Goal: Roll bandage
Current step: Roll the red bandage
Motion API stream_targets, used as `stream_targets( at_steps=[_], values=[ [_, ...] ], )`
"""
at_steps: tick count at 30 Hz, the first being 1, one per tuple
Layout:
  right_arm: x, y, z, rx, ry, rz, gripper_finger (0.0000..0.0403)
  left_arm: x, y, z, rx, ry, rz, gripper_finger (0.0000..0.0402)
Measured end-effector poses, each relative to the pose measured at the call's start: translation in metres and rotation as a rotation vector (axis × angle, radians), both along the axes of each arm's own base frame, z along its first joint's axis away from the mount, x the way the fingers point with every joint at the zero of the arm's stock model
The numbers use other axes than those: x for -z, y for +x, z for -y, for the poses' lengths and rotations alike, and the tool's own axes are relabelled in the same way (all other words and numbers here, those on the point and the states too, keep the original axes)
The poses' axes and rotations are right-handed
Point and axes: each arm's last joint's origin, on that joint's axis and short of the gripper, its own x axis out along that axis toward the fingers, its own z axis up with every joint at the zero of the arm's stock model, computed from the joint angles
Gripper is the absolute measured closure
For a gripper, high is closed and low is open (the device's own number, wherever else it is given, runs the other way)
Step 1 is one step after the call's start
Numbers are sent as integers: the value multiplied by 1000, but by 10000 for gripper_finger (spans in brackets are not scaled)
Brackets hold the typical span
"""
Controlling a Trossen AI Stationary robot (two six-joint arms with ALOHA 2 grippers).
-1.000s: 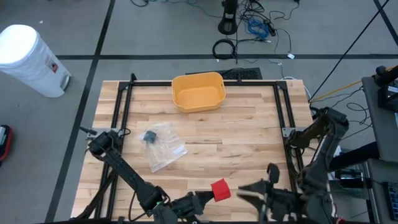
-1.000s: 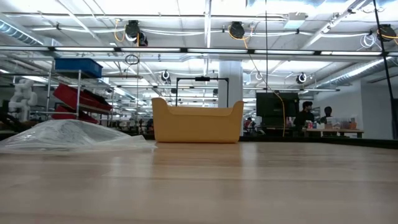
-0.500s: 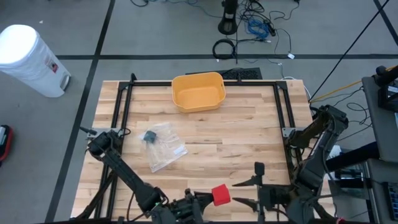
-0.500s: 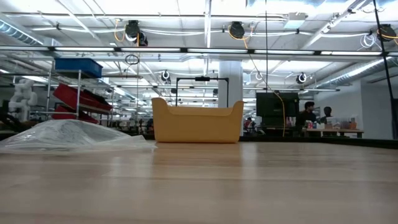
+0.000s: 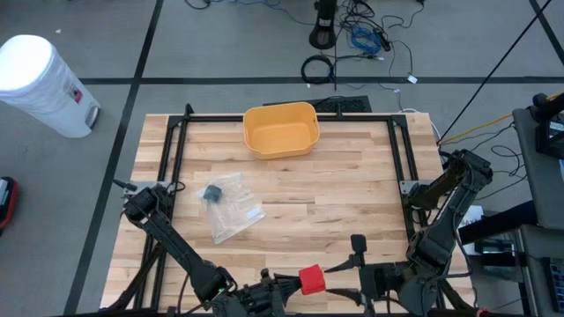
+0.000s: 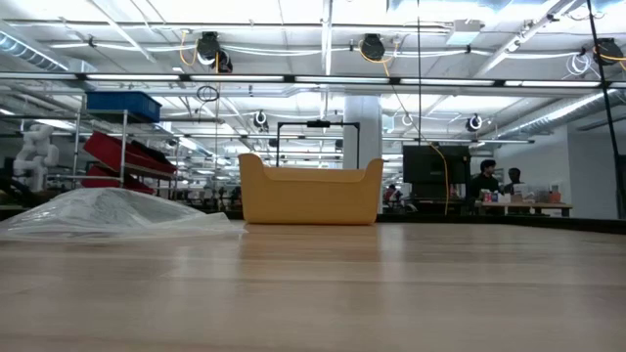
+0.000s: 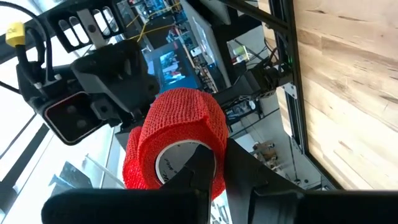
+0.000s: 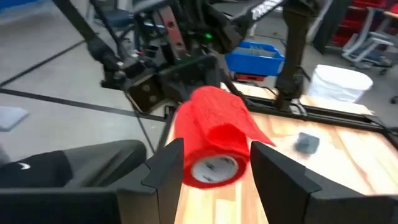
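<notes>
I need to shift over and pinch the flap's end (image 8: 262, 137) with my right gripper, as its fingers straddle the red roll while the roll's loose flap sticks out to one side.
The red bandage roll (image 5: 311, 280) hangs in the air over the table's near edge, with my left gripper (image 5: 286, 285) shut on it from the left. In the left wrist view the roll (image 7: 177, 134) shows its white core. My right gripper (image 5: 346, 267) is open just right of the roll. In the right wrist view its fingers (image 8: 166, 167) stand on either side of the roll's end (image 8: 210, 163), with a gap on one side. A loose flap (image 8: 250, 127) of bandage sticks out from the roll. Neither gripper shows in the low view. My left gripper holds the roll by its wall at the open end (image 7: 214, 163), one finger (image 7: 200, 167) in the hollow white core and the other outside. The fingers come in level from the table's left side, along the roll's axis. The roll is lifted clear of the table.
A yellow bin (image 5: 280, 129) stands at the table's far middle. A clear plastic bag (image 5: 231, 208) with a small dark thing in it lies left of centre. A black frame (image 5: 398, 150) runs around the table. A white can (image 5: 40, 81) stands on the floor.
My right gripper has moved toward the table's left, sinking a little toward the roll, has rolled its wrist and has opened; its fingers now flank the roll's end. My left gripper has stayed in place and rolled its wrist, turning the roll with it.
</notes>
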Motion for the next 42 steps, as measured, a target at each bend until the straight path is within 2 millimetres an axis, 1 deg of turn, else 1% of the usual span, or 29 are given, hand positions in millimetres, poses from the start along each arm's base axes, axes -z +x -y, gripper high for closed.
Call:
stream_targets(
  at_steps=[7, 22, 28, 34, 42],
  values=[
    [-3, 7, -4, -103, 24, 28, 233, 0, 1, -1, -2, -1, 0, 375],
    [-3, 13, 1, -95, -13, 29, 236, 0, 1, -1, -1, -2, 1, 375],
    [-3, 12, -2, -165, 9, 16, 264, 0, 1, -1, -1, -3, 1, 375],
    [-3, 13, -1, -165, 6, 16, 292, 0, 1, -1, -1, -4, 1, 375],
    [6, 25, -6, -160, -49, 34, 317, 0, 3, -3, -8, -37, 9, 375]
  ],
)
